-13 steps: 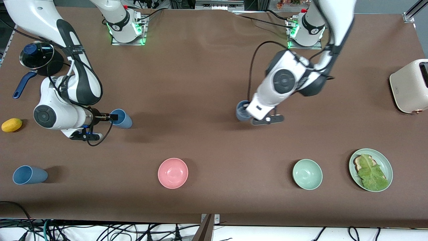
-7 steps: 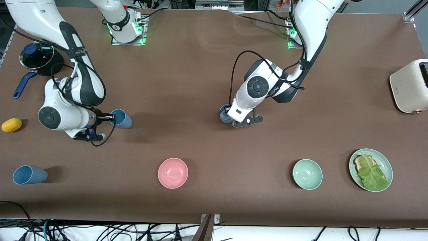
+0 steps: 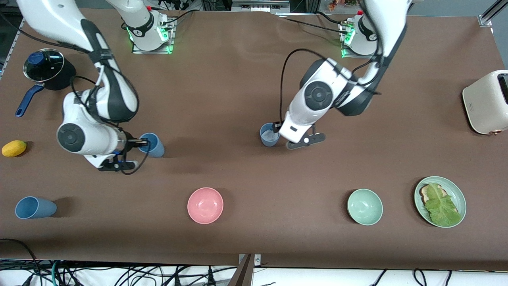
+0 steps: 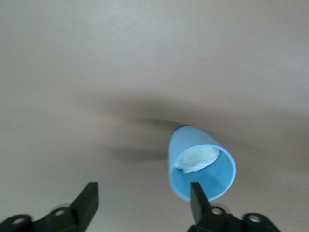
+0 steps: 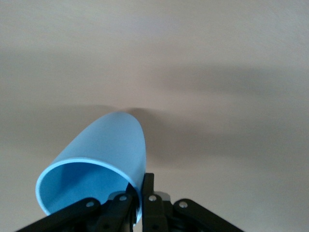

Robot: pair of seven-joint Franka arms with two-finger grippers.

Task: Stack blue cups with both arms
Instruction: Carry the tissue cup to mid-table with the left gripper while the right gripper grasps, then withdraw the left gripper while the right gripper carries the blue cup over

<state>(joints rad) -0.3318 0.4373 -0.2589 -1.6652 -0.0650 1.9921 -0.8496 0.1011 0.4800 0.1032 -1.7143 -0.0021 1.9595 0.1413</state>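
Next, I let go of the blue cup in my right gripper, now standing upright on the table, inside the upright sky-blue cup (image 3: 271, 131) that stands in the middle of the table.
A sky-blue cup (image 3: 270, 136) with something white inside stands upright mid-table. My left gripper (image 3: 279, 133) is open beside it. In the left wrist view one fingertip (image 4: 197, 195) overlaps the rim of this cup (image 4: 200, 164), and the cup is not between the jaws (image 4: 143, 191). My right gripper (image 3: 141, 142) is shut on the wall of a second blue cup (image 3: 154, 145), which stands upright on the table toward the right arm's end. The right wrist view shows the jaws (image 5: 140, 186) pinching this cup's (image 5: 104, 150) rim. A third blue cup (image 3: 35, 207) stands upright near the front edge.
A pink bowl (image 3: 205, 205), a mint-green bowl (image 3: 364, 206) and a green plate (image 3: 462, 198) with toast and lettuce line the front. A cream toaster (image 3: 486, 101) stands at the left arm's end. A lidded pot (image 3: 43, 67) and a yellow fruit (image 3: 14, 148) are at the right arm's end.
My left gripper carried its cup toward the table's middle, set it down and let go. My right gripper moved a little toward the middle with its cup.
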